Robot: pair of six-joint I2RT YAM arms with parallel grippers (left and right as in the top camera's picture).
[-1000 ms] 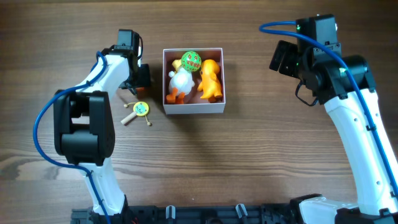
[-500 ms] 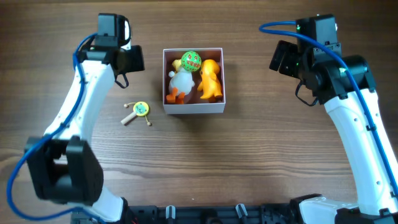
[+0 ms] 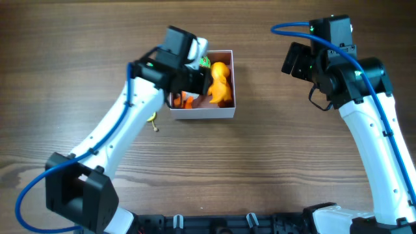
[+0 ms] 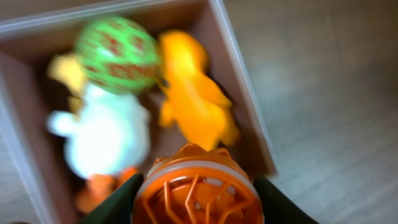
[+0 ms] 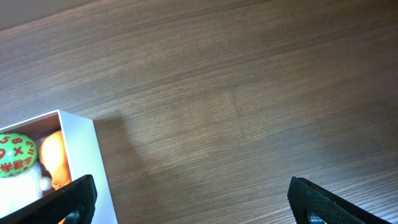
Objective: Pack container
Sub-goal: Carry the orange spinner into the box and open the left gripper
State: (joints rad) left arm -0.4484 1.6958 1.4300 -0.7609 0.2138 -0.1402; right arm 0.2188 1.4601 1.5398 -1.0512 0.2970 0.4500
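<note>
The robot's left gripper will let go of the round orange cage-like toy between the white duck's feet and the orange dinosaur-like toy [image 3: 193, 105] [image 4: 174, 168].
The container [image 3: 221, 112] is a small white-walled box with a reddish-brown floor [image 4: 205, 37]. It holds an orange dinosaur [image 3: 221, 81], a white duck [image 4: 109, 134] and a green ball [image 4: 118, 55]. My left gripper [image 4: 198, 202] is shut on an orange round cage-like toy [image 4: 198, 190] and holds it over the container's left half. In the overhead view the left arm hides the white duck and most of the ball. My right gripper [image 5: 189, 199] is open and empty above bare table right of the container [image 5: 78, 143].
A small yellow-green rattle [image 3: 153, 119] lies on the wooden table just left of the container, mostly hidden by the left arm. The right arm [image 3: 338, 65] hovers at the back right.
My left arm has swung from just left of the container to over it, carrying the orange toy. The right arm has not moved.
</note>
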